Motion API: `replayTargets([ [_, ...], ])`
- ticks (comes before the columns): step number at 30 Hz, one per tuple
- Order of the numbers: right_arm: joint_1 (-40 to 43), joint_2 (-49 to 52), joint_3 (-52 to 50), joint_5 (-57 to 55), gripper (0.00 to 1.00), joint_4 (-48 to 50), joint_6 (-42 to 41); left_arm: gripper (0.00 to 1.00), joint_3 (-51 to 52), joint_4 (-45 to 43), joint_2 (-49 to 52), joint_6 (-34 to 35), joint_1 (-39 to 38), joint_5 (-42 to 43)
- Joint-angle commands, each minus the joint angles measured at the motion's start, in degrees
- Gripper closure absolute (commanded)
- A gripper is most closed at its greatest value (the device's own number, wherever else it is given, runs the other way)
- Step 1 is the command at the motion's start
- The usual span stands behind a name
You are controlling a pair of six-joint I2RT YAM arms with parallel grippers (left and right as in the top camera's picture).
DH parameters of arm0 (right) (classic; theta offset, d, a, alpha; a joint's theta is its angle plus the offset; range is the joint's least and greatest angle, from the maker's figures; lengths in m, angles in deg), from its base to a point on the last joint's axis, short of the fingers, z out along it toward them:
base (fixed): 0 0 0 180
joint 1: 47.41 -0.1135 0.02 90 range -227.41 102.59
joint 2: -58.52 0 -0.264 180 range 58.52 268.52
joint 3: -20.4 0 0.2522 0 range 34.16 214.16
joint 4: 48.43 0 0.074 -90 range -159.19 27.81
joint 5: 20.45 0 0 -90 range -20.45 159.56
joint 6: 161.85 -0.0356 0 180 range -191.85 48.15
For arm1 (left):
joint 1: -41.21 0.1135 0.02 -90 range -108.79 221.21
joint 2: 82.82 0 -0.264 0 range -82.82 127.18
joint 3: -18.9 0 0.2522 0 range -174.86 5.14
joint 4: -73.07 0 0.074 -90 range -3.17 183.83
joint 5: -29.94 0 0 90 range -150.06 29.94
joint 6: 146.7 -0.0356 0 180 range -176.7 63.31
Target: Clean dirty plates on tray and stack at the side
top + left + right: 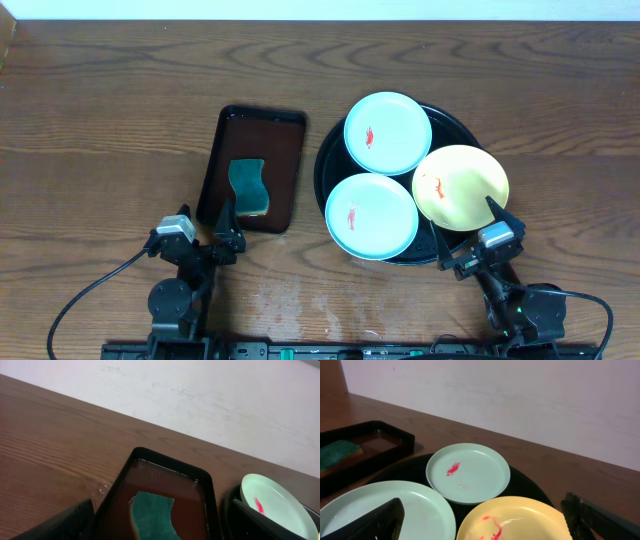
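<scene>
I move my right gripper to the near mint-blue plate next and grab [416, 215] [454, 519] that plate's rim on the side that faces the pale yellow plate.
Three plates lie on the round black tray [327, 165]. A mint-blue plate [387, 133] is at the back, a second mint-blue plate [371, 216] at the front left, a pale yellow plate [460, 187] at the right. Each has a red smear. My left gripper [221, 232] is open and empty at the near end of the brown tray. My right gripper [472, 240] is open and empty at the black tray's near edge. In the right wrist view the yellow plate [520, 517] lies between my open fingers [485, 527], with the far mint plate [468, 472] and near mint plate [420, 505].
A rectangular dark brown tray [285, 130] with wet bottom holds a teal sponge [248, 186], also shown in the left wrist view [152, 515]. Bare wooden table [100, 120] spreads to the left, back and right. A white wall is at the back.
</scene>
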Motion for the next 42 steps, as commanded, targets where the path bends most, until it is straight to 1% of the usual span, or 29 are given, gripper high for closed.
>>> replayTargets([
  [1,-0.3,0.0,-0.2,-0.1,0.01,0.1,0.4,0.14,0.4,2.7,0.0,-1.1,0.3,0.6],
  [4,-0.3,0.0,-0.2,-0.1,0.01,-0.2,-0.6,0.14,0.4,2.7,0.0,0.0,0.3,1.0],
  [7,-0.3,0.0,-0.2,0.0,0.01,-0.2,-3.6,0.14,0.4,2.7,0.3,1.8,0.3,1.4],
  [10,-0.3,0.0,-0.2,-0.1,0.01,-0.1,-5.2,0.14,0.4,2.7,0.8,1.9,0.3,1.7],
  [11,-0.3,0.0,-0.2,0.0,0.01,-0.1,-6.0,0.14,0.4,2.5,0.9,1.9,0.3,3.3],
  [15,-0.3,0.0,-0.2,0.5,0.01,0.4,-13.3,0.14,-0.1,0.9,0.9,2.2,0.3,8.2],
  [16,-0.3,0.0,-0.2,1.0,0.01,1.1,-14.7,0.14,-0.7,0.8,0.9,2.6,0.3,8.3],
  [19,-0.3,0.0,1.4,3.8,0.01,2.7,-16.4,0.14,-3.9,0.4,0.9,2.3,0.3,8.2],
  [22,-0.3,0.4,6.8,3.9,0.01,-0.2,-16.3,0.14,-8.9,0.2,1.9,-1.2,0.3,8.0],
  [24,-0.3,2.1,11.5,3.7,0.01,-3.1,-16.3,0.14,-13.8,2.4,4.5,-1.2,0.3,8.1],
  [27,-0.3,7.4,19.8,3.8,0.01,-8.2,-16.3,0.14,-22.1,8.8,11.5,-1.2,0.3,8.1],
  [29,-0.3,12.7,26.2,3.8,0.01,-12.8,-16.3,0.14,-28.2,14.3,17.9,-1.2,0.3,8.1],
  [32,-0.3,22.5,37.3,3.8,0.01,-21.9,-16.1,0.14,-39.5,25.5,29.4,-1.2,0.3,8.1],
  [33,-0.3,28.9,44.2,3.9,0.01,-27.8,-16.1,0.14,-46.8,32.7,36.3,-1.2,0.3,8.1],
  [37,-0.3,40.7,56.1,4.0,0.01,-38.6,-16.1,0.14,-61.4,47.3,50.0,-1.2,0.3,8.1],
  [40,-0.3,47.6,62.0,4.6,0.01,-43.8,-16.1,0.14,-68.0,53.0,57.4,-1.2,0.3,8.1],
  [42,-0.3,50.6,63.8,5.1,0.01,-45.6,-16.1,0.14,-69.0,53.8,60.4,-1.1,0.3,9.0],
])
